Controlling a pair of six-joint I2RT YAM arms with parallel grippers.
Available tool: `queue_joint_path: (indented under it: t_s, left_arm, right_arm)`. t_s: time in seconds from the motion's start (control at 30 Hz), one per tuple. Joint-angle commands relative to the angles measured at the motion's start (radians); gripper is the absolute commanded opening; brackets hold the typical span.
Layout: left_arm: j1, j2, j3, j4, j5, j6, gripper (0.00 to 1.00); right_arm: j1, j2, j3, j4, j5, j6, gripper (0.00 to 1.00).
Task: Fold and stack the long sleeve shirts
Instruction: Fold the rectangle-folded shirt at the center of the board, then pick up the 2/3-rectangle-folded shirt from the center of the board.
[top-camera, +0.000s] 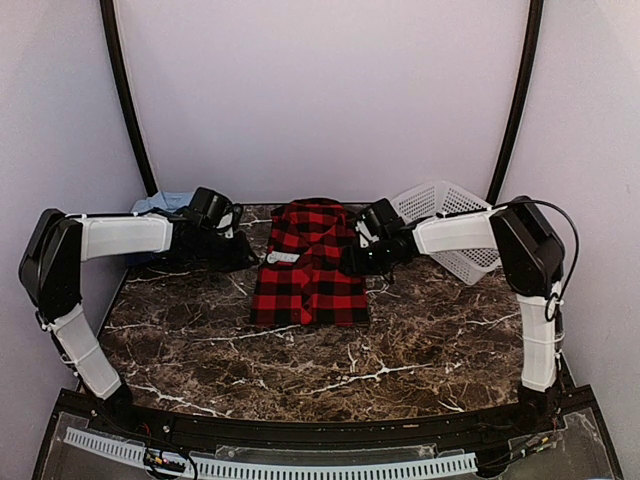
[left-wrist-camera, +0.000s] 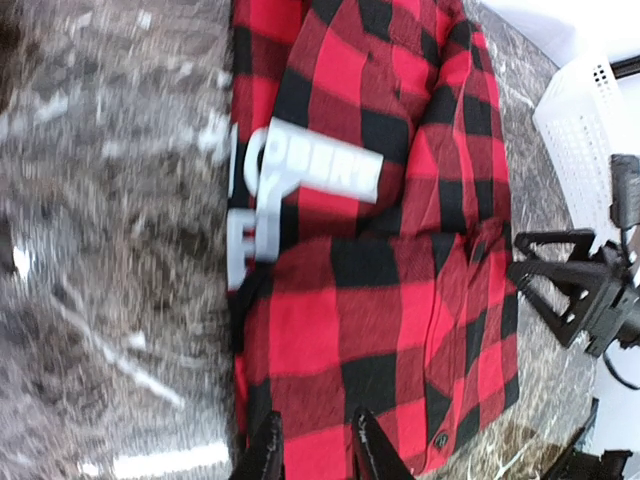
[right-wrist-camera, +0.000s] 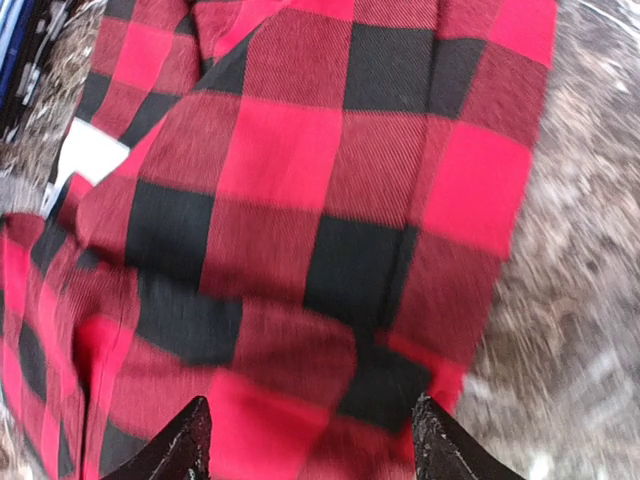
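Observation:
Next, I will close my right gripper on the near corner (top-camera: 366, 322) of the red-and-black check flannel shirt, on the side by the white mesh basket.
A red-and-black check flannel shirt (top-camera: 310, 265) lies folded in a rectangle at the middle back of the marble table, collar to the far side, with a white label (left-wrist-camera: 320, 175) showing. My left gripper (top-camera: 240, 255) is at the shirt's left edge. In the left wrist view, the left gripper (left-wrist-camera: 318, 450) has its jaws a little apart above the flat cloth (left-wrist-camera: 380, 300), holding nothing. My right gripper (top-camera: 352, 262) is at the shirt's right edge. In the right wrist view, the right gripper (right-wrist-camera: 315, 445) stands wide open over the cloth (right-wrist-camera: 300, 230). A light blue shirt (top-camera: 160, 203) peeks out behind the left arm.
A white mesh basket (top-camera: 450, 225) stands upright at the back right, behind the right arm; the same basket (left-wrist-camera: 585, 130) shows at the right of the left wrist view. The marble table (top-camera: 330, 360) runs toward the arm bases.

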Motion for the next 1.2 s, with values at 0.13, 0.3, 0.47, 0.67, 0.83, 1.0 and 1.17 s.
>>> queue_joint_path:
  t_s: [0.13, 0.3, 0.47, 0.67, 0.83, 1.0, 1.17]
  left_arm:
    - [0.003, -0.144, -0.251, 0.046, 0.13, -0.064, 0.24]
    - [0.001, -0.16, -0.336, 0.064, 0.173, -0.066, 0.24]
    - [-0.012, -0.164, -0.389, 0.076, 0.193, -0.069, 0.24]
    - [-0.018, -0.17, -0.41, 0.063, 0.186, -0.066, 0.24]
    - [-0.02, -0.174, -0.422, 0.065, 0.185, -0.069, 0.24]
    - [-0.024, -0.173, -0.425, 0.07, 0.187, -0.071, 0.24]
    - [-0.031, -0.17, -0.426, 0.075, 0.189, -0.069, 0.24]
  right_arm:
    - [0.007, -0.218, -0.204, 0.005, -0.019, 0.011, 0.67]
    - [0.032, -0.326, -0.352, -0.006, -0.003, 0.035, 0.62]
    - [0.058, -0.404, -0.484, 0.017, -0.033, 0.082, 0.51]
    - [0.094, -0.407, -0.527, 0.05, -0.061, 0.131, 0.44]
    - [0.107, -0.404, -0.548, 0.078, -0.064, 0.157, 0.43]
    - [0.126, -0.392, -0.539, 0.083, -0.06, 0.165, 0.42]
    - [0.143, -0.376, -0.543, 0.084, -0.052, 0.173, 0.37]
